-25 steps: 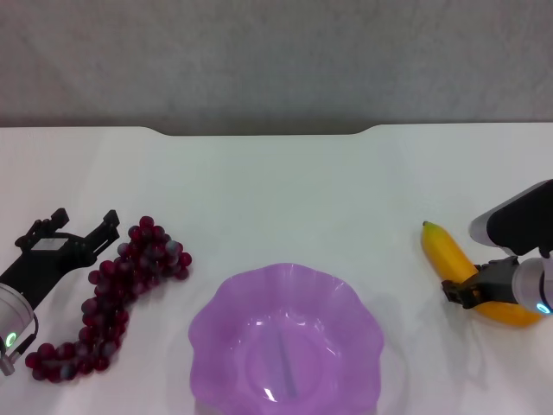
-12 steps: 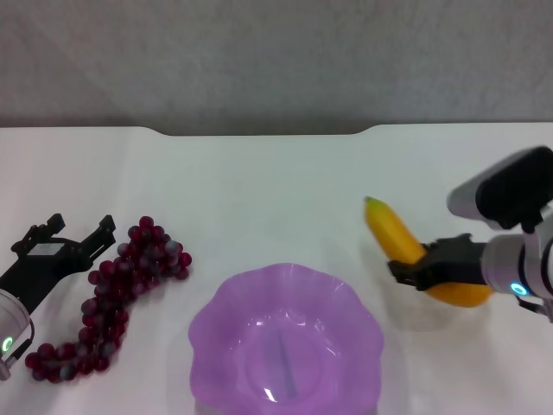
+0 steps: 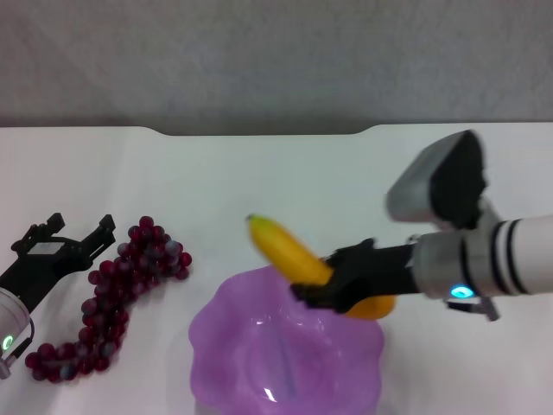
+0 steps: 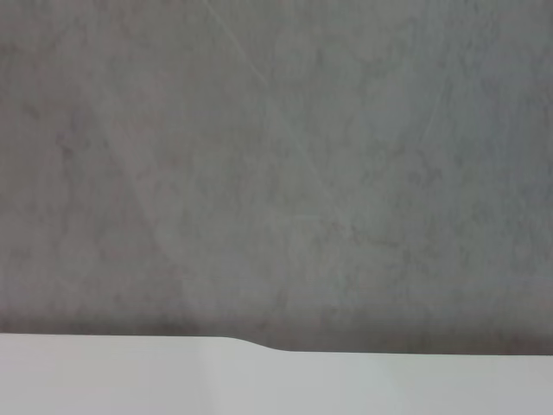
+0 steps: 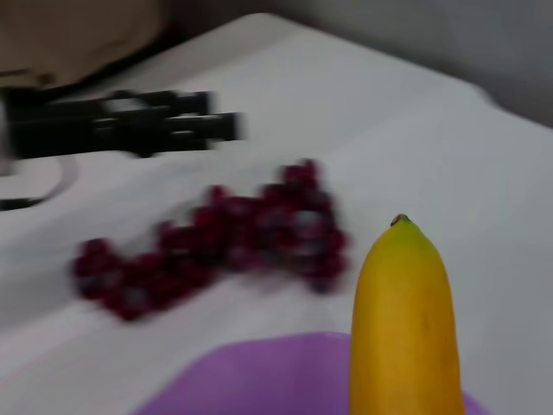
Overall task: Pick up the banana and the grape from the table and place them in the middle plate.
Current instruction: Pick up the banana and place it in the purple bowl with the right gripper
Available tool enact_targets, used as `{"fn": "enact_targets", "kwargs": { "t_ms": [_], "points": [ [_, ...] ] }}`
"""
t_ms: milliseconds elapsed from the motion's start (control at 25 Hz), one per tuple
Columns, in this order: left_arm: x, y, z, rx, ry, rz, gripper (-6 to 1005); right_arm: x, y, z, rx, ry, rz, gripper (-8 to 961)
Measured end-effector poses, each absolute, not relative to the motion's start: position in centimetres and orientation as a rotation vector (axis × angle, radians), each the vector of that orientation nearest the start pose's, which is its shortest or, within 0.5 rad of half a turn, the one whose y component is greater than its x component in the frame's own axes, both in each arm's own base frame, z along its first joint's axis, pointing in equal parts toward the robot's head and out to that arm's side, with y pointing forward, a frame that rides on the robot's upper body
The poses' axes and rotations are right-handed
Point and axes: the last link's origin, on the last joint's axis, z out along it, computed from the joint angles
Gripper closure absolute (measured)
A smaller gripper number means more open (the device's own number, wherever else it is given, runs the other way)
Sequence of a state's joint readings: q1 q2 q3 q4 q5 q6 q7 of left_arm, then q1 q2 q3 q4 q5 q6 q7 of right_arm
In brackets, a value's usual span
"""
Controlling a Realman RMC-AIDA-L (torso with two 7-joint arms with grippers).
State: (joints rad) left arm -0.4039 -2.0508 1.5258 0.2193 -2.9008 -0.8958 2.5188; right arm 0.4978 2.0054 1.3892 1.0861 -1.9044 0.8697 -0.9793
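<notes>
Next, my right gripper lets go of the yellow banana so that it lies across the far half of the purple scalloped plate (image 3: 294, 332).
My right gripper (image 3: 333, 285) is shut on the yellow banana (image 3: 285, 251) and holds it in the air over the far rim of the purple scalloped plate (image 3: 233, 337). The banana also shows at the lower right of the right wrist view (image 5: 404, 320), with the plate's rim (image 5: 259, 372) under it. The dark red grape bunch (image 3: 121, 290) lies on the white table (image 3: 285, 181) left of the plate; it also shows in the right wrist view (image 5: 216, 242). My left gripper (image 3: 78, 232) is open and empty, just left of the bunch's upper end, and shows far off in the right wrist view (image 5: 164, 125).
The table's notched far edge (image 3: 259, 131) runs in front of a grey wall. The left wrist view shows only that wall and the table edge (image 4: 259, 346). Bare table lies to the right of the plate and behind it.
My right gripper has carried the banana left, from the table's right side to above the plate's far rim. The left gripper and the grapes have stayed put.
</notes>
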Motion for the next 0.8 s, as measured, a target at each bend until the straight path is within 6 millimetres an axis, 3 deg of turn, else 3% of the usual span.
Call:
{"fn": "enact_targets", "kwargs": {
  "t_ms": [240,800],
  "points": [
    [-34.9,34.1,-2.0,-1.785,-0.846,-0.667,106,15.9,34.1,-9.8,-2.847,0.552,0.139,443],
    [-34.7,34.4,-2.0,-1.785,-0.843,-0.671,106,18.3,33.5,-11.4,-2.888,0.548,0.002,439]
  ]
}}
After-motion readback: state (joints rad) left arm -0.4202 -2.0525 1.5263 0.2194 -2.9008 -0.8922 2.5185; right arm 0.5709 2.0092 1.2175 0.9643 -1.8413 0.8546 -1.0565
